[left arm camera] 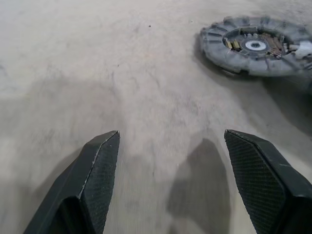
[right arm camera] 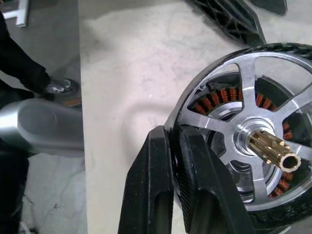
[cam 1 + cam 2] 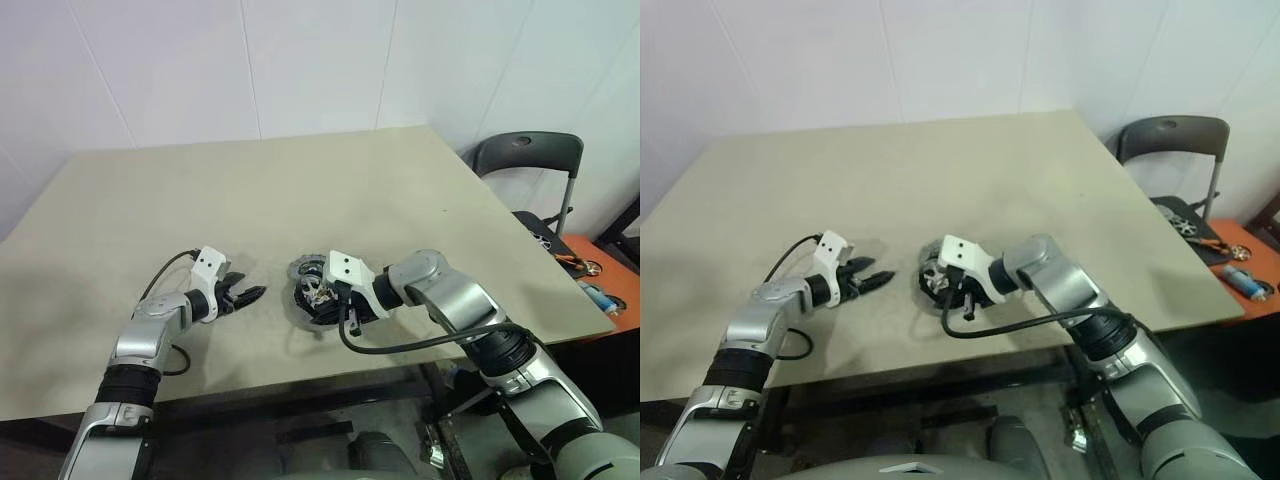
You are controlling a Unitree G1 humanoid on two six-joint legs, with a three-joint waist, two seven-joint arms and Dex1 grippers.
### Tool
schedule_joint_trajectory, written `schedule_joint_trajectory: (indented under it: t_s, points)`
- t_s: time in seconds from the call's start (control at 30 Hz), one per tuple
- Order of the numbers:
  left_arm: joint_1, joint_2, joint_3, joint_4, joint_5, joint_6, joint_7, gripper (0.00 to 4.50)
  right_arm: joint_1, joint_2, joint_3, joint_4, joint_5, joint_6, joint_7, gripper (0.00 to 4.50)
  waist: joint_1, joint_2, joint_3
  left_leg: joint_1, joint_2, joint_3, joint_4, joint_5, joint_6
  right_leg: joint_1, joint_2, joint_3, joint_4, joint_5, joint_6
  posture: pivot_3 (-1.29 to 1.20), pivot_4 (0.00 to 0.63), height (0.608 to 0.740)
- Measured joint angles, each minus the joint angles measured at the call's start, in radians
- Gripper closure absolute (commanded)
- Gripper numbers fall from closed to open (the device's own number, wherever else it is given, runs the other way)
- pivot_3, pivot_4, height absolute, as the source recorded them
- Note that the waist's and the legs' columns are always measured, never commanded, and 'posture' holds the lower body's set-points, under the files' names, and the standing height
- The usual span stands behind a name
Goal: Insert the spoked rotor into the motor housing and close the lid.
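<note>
The brass stem of the spoked rotor points up, away from the motor housing, so the robot's right gripper needs to take hold again of the rotor's rim (image 2: 178, 110), lift the rotor clear and turn it.
The spoked rotor (image 2: 253, 122), silver with a brass splined shaft, is held just above the motor housing (image 3: 318, 308), not yet seated in it. Copper windings show behind its spokes. My right gripper (image 2: 173, 131) is shut on the rotor's rim and holds the rotor tilted, just above the motor housing near the table's front edge. The lid (image 1: 253, 46), a flat grey ribbed disc with a small central hub, lies flat on the table (image 3: 300, 200) right behind the housing (image 3: 303, 268). My left gripper (image 3: 250, 293) hovers open just left of them, its fingers (image 1: 97, 165) spread wide over bare tabletop with nothing between them.
The table's front edge (image 3: 300, 385) runs close below both grippers. A dark chair (image 3: 525, 155) stands past the table's right corner. Beside it an orange surface (image 3: 600, 270) holds tools. A black cable (image 3: 400, 345) loops from my right wrist.
</note>
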Motion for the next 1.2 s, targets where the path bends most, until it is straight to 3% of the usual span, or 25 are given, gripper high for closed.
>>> schedule_joint_trajectory:
  t_s: [0.33, 0.43, 0.53, 1.03, 1.2]
  points:
    - [0.000, 0.001, 0.000, 0.011, 0.001, -0.003, 0.002, 0.86, 0.000, -0.029, 0.083, 0.116, -0.154, -0.297, -0.048, 4.35, 0.004, 0.000, 0.000, 0.000, 0.000, 0.000, 0.000, 0.000, 0.000, 0.001, -0.001, 0.000, -0.001, 0.000, 0.000, 0.00, 0.000, 0.740]
    - [0.001, 0.001, 0.000, 0.011, 0.001, -0.003, 0.003, 0.86, 0.000, -0.029, 0.091, 0.143, -0.186, -0.362, -0.050, 3.65, 0.004, -0.001, 0.000, 0.000, 0.000, 0.000, 0.001, 0.000, 0.000, 0.002, 0.000, 0.000, 0.000, 0.000, 0.000, 0.00, 0.000, 0.740]
    - [0.004, 0.001, 0.001, 0.011, 0.001, -0.003, 0.004, 0.86, -0.001, -0.030, 0.089, 0.168, -0.207, -0.384, -0.056, 2.65, 0.004, -0.001, 0.000, 0.000, 0.000, 0.000, 0.002, 0.000, 0.000, 0.002, 0.000, 0.000, 0.000, 0.000, 0.000, 0.00, 0.000, 0.740]
    - [0.011, -0.008, 0.001, 0.008, 0.001, -0.015, 0.013, 0.86, -0.008, -0.024, 0.079, 0.179, -0.208, -0.373, -0.031, 2.65, 0.004, -0.001, 0.000, 0.000, 0.000, 0.000, 0.002, 0.000, 0.000, 0.002, 0.000, 0.000, 0.000, 0.000, 0.000, 0.00, 0.000, 0.740]
    - [0.012, -0.008, 0.001, 0.008, 0.001, -0.016, 0.012, 0.86, -0.019, -0.002, 0.013, 0.146, -0.114, -0.230, 0.014, 2.65, 0.004, 0.000, 0.000, 0.000, 0.000, 0.000, 0.002, 0.000, 0.000, 0.002, 0.000, 0.000, 0.000, 0.000, 0.000, 0.00, 0.000, 0.740]
